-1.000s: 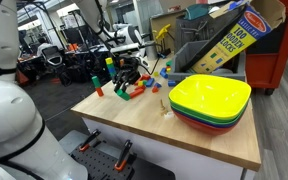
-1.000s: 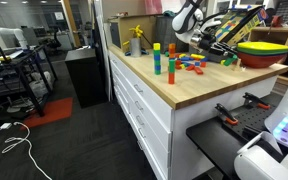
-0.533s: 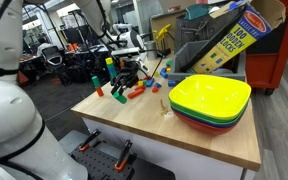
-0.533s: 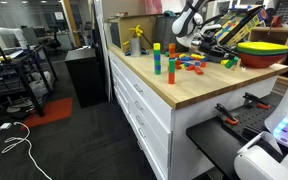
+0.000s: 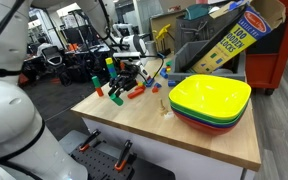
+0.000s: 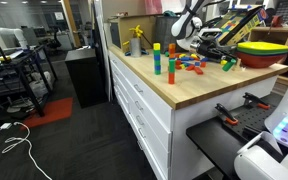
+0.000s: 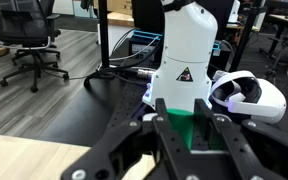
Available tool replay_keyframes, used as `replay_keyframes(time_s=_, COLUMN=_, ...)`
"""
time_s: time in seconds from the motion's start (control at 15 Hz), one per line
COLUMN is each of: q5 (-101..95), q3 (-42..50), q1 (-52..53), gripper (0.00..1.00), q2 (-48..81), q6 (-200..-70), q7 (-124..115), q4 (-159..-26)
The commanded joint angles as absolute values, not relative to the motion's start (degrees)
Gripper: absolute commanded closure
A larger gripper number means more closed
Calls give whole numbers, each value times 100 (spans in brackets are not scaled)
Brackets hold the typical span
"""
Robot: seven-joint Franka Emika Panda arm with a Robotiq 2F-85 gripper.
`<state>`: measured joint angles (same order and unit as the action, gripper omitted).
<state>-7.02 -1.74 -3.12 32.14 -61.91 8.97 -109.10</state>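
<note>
The robot's gripper will release the green block, now held close to the tabletop, upright on the bare wood [image 5: 118,111] near the table edge that faces the white base.
In the wrist view my gripper [image 7: 182,106] is shut on a green block [image 7: 189,128] that fills the gap between the two black fingers. In both exterior views the gripper [image 5: 123,78] [image 6: 189,38] hangs low over a scatter of coloured wooden blocks [image 5: 136,90] [image 6: 192,64] on the wooden table [image 5: 144,125]. The green block [image 5: 117,89] shows just under the fingers, close to the tabletop. I cannot tell whether it touches the table. The robot's white base [image 7: 189,45] stands behind the held block in the wrist view.
A stack of yellow, green and red bowls [image 5: 209,100] [image 6: 262,48] sits at one end of the table. Upright block stacks [image 6: 156,58] [image 6: 170,66] stand near the edge. A tilted block box [image 5: 234,35] lies behind. Office chairs [image 7: 34,40] stand beyond.
The gripper, still shut on the green block, has shifted slightly toward the near edge of the table. The jaws have not changed.
</note>
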Motion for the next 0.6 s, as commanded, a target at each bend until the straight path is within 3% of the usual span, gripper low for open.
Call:
replay_keyframes(time_s=0.0, q5=-391, q3=-132, q1=-446, gripper=92, q2=3353, q6=-5951, q7=1075, q4=-10698)
replay_keyframes(time_s=0.53, q5=163, q3=-55, q1=-686, gripper=92, q2=3558, q6=-6011, q7=1076, q4=-10725)
